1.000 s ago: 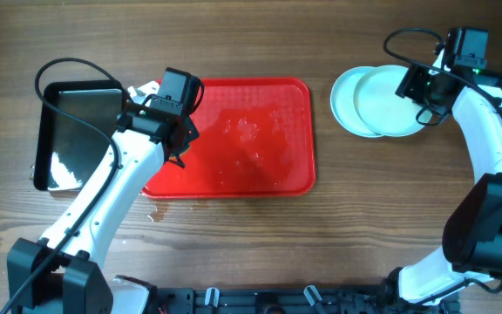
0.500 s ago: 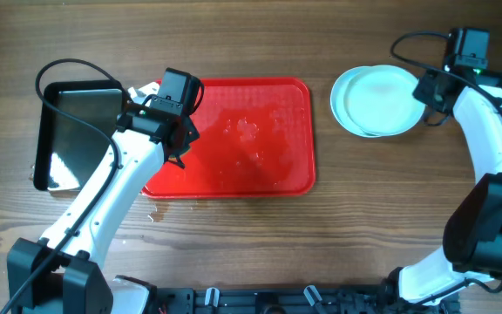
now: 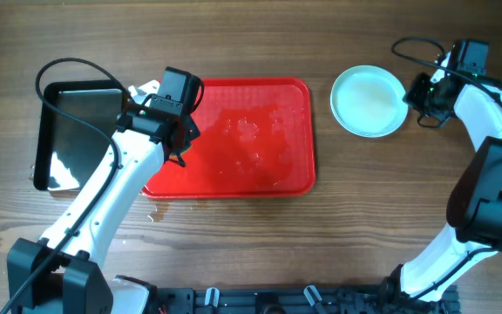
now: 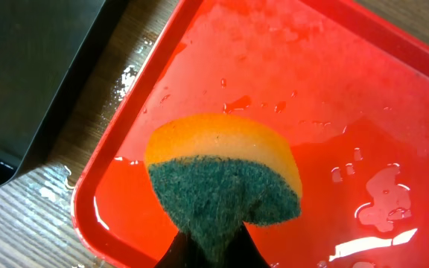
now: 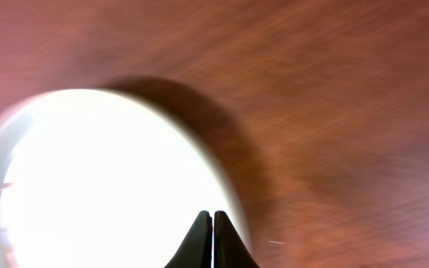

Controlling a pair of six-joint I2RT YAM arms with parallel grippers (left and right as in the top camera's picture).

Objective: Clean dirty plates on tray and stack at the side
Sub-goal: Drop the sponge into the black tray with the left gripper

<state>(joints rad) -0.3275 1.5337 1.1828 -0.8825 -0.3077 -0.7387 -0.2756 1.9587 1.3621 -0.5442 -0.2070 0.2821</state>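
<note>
The robot's left gripper should release the yellow and green sponge, still just above the red tray, inside the near end of the black metal pan [image 3: 78, 173].
The plates [image 3: 369, 101] lie as one aligned pale stack on the wood, right of the red tray [image 3: 260, 166]. In the right wrist view the stack [image 5: 103, 186] is a bright white disc. My right gripper [image 3: 413, 94] [image 5: 213, 223] is shut with nothing in it, its tips over the stack's right rim. My left gripper [image 3: 179, 153] [image 4: 211, 251] is shut on a yellow and green sponge [image 4: 222, 175], held just above the tray's wet left end [image 4: 125, 216]. No plate is on the tray.
A black metal pan [image 3: 72, 131] [image 4: 28, 74] stands just left of the tray. Water drops and puddles [image 4: 382, 212] cover the tray's surface, and some water wets the wood by its left edge [image 4: 58, 186].
The right gripper has shut and drawn back to the right. The two offset plates have slid together into one aligned stack. The left arm and sponge have not moved.
</note>
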